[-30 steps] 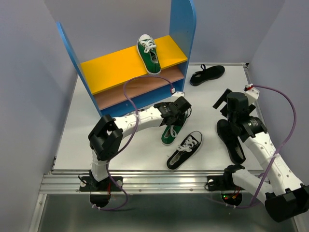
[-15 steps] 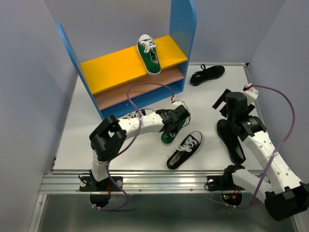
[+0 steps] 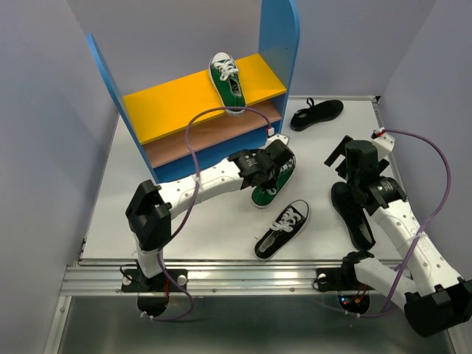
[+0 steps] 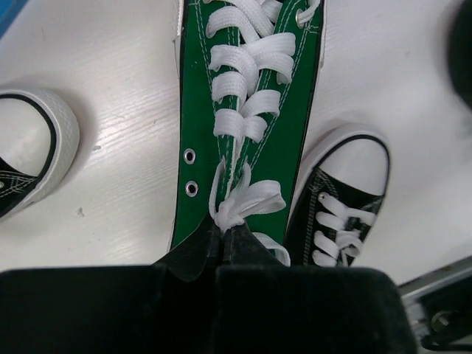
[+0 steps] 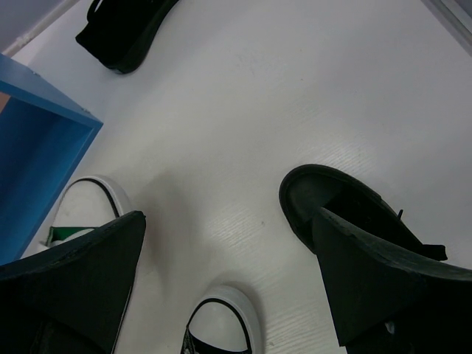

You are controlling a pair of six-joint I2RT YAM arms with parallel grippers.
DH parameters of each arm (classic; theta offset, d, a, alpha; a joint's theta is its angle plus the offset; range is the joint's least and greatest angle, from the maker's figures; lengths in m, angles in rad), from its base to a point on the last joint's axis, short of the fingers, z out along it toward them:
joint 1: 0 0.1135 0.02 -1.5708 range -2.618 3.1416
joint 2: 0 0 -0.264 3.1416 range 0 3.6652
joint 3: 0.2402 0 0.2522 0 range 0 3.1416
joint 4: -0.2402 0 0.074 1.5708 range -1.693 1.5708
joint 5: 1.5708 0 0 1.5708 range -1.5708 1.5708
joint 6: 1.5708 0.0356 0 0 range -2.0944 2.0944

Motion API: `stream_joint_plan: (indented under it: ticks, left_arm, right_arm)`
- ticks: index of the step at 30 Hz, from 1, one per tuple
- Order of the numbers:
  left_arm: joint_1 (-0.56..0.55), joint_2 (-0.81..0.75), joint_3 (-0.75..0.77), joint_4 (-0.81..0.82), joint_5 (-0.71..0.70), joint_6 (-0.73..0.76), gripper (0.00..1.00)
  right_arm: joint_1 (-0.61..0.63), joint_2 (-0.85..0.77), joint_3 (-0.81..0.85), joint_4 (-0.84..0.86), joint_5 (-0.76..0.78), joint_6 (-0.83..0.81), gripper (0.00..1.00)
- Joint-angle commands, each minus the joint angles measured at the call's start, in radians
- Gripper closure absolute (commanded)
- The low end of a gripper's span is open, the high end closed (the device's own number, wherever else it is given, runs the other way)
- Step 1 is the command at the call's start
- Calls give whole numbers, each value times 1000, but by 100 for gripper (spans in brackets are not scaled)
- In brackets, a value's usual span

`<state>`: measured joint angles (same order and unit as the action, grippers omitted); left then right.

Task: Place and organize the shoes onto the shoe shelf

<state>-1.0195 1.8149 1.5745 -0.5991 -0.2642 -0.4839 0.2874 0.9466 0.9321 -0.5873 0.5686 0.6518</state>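
The robot's left gripper needs to release the green sneaker, now in front of the shoe shelf, on the table [image 3: 265,195] [image 4: 216,183] next to the black sneaker with white laces.
My left gripper [image 4: 223,230] is shut on the tongue and lace knot of a green sneaker [image 4: 247,110], which hangs in front of the shoe shelf [image 3: 177,99] in the top view, under my left gripper [image 3: 270,167]. The other green sneaker [image 3: 228,81] rests on the yellow upper board. A black sneaker with white laces [image 3: 282,228] lies near the front edge. My right gripper [image 5: 228,215] hangs open over the table beside an all-black shoe [image 5: 332,199], holding nothing. Another all-black shoe [image 3: 317,113] lies at the back right.
A second black sneaker's white toe [image 4: 33,162] shows left of the held shoe, under my left arm. The shelf's blue side panel [image 5: 37,147] stands close to the left of my right gripper. The pinkish lower board [image 3: 199,136] holds nothing.
My left gripper closed on the green sneaker and lifted it up. The right arm has not moved.
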Motion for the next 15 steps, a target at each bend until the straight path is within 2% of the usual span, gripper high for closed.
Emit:
stream_joint_plan:
  ticks: [1,9,15]
  left_arm:
    - [-2,-127,136,-17,6,19,100]
    - [1,-155,229,-62,5,10,100]
    - [18,-164,366,-102,14,13,100]
  right_arm:
    - [-2,-22,-9,29,20,3,0]
    - [-2,-23,-1,29,30,3,0]
    - [-2,-19,14,29,37,8,0]
